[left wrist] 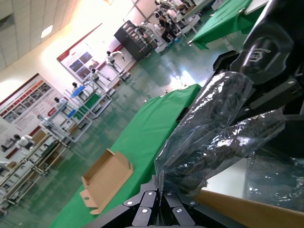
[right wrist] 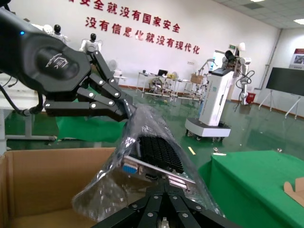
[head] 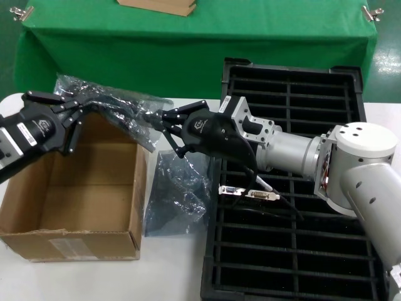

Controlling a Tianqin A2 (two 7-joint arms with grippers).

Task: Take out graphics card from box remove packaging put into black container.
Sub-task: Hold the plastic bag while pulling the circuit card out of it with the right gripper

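The graphics card's silver bracket lies crosswise to my right gripper's fingers, so it should open wide and take the card [right wrist: 160, 153] with the bracket lengthwise.
The crinkly smoky packaging [head: 119, 108] hangs stretched above the open brown box [head: 94, 248]. My left gripper [head: 88, 108] is shut on its far edge [left wrist: 161, 192]. Inside the bag lies a graphics card [right wrist: 159, 152], dark with a black finned block and a silver bracket that shows a blue port. My right gripper [head: 153, 117] reaches into the flared bag mouth and is shut on the card's bracket end [right wrist: 164, 183]. The black container [head: 210, 251] lies under my right arm.
A second crumpled bag [head: 172, 194] lies on the white table between box and tray. One silver bracket [head: 250, 193] stands in a tray slot. Behind is a green-covered table [head: 188, 44] with a flat cardboard piece [head: 160, 6].
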